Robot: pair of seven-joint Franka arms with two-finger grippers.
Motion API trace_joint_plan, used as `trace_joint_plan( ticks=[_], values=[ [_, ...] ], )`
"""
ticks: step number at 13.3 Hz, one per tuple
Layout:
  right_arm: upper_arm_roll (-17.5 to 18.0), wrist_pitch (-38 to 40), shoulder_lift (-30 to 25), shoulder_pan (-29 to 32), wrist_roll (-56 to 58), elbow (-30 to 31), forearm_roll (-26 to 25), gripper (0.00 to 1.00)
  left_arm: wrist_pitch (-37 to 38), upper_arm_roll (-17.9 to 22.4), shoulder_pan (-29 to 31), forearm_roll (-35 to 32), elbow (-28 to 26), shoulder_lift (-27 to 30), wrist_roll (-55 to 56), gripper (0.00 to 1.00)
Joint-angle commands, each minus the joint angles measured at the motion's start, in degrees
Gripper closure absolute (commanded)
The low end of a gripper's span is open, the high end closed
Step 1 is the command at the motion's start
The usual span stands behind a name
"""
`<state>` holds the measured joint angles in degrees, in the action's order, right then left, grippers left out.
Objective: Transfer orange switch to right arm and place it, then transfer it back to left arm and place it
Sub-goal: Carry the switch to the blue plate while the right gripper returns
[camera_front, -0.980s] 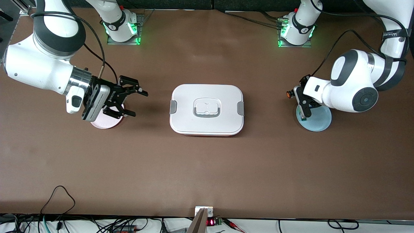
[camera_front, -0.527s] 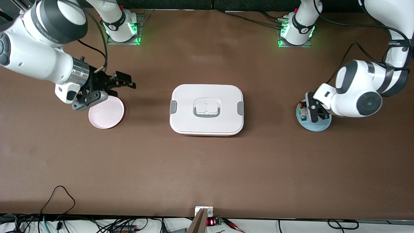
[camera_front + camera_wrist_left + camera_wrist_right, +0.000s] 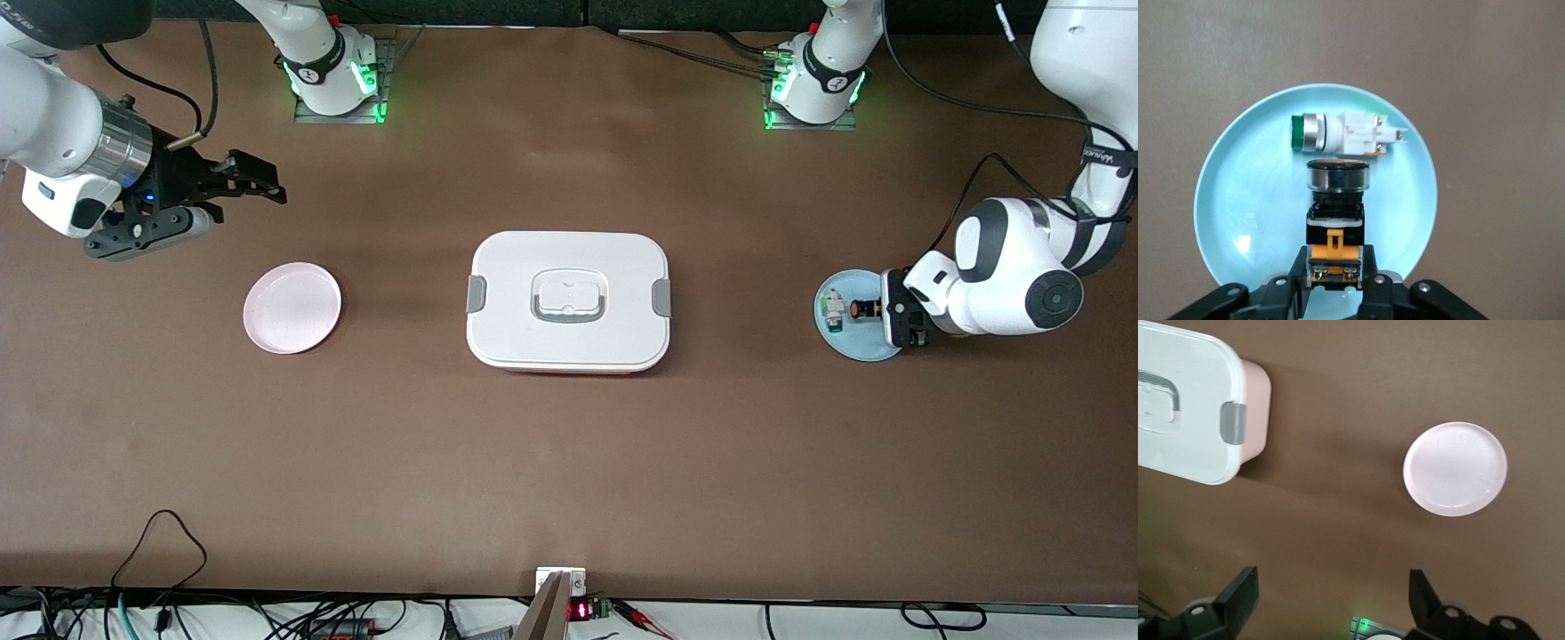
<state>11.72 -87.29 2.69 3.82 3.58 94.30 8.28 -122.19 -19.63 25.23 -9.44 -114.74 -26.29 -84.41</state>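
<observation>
My left gripper has the orange switch. I need to let go of it on the light blue plate [image 3: 870, 318] [image 3: 1319, 223], beside the white-and-green component.
The orange switch [image 3: 862, 308] is a small black part with an orange clip, held in my left gripper just above the light blue plate [image 3: 855, 345] at the left arm's end of the table. My left gripper [image 3: 878, 309] is low over that plate and shut on the switch's base. In the left wrist view the fingers [image 3: 1373, 280] press both sides of the switch [image 3: 1336, 200], with the left gripper [image 3: 1335, 270] at its base. My right gripper [image 3: 244, 204] is open and empty in the air, over bare table at the right arm's end. The white box [image 3: 516, 302] sits mid-table between both arms.
A white-and-green component [image 3: 832, 310] lies on the blue plate [image 3: 1238, 200] beside the switch, and shows in the left wrist view [image 3: 1345, 132]. An empty pink plate [image 3: 292, 308] lies toward the right arm's end. The right wrist view shows it [image 3: 1455, 468], the box [image 3: 1191, 433] and the open gripper [image 3: 1331, 593].
My left gripper has come down over the blue plate with the switch, turning as it went. My right arm has lifted away from the pink plate toward its end of the table.
</observation>
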Motion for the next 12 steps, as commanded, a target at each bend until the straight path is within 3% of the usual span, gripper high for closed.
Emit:
trace_joint_plan(
  ticks=[1, 3, 9, 12],
  values=[
    [-1.52, -0.16, -0.40, 1.09, 0.55, -0.79, -9.55, 0.00, -3.48, -0.50, 0.52, -3.55, -1.10, -0.94, 0.73, 0.91],
    [-1.52, 0.27, 0.04, 2.59, 0.90, -0.79, -16.35, 0.00, -5.07, -0.50, 1.75, -6.02, -1.19, -2.18, 1.97, 0.91],
    [-1.26, 0.36, 0.04, 2.33, 0.90, -2.55, -17.86, 0.00, -6.21, -0.50, 2.55, -7.08, -1.28, -3.33, 1.97, 0.89],
    [-1.61, -0.60, 0.65, 3.73, 0.81, -2.55, -17.16, 0.00, -6.21, -0.50, 2.55, -7.08, -1.19, -3.50, 1.97, 0.80]
  ],
)
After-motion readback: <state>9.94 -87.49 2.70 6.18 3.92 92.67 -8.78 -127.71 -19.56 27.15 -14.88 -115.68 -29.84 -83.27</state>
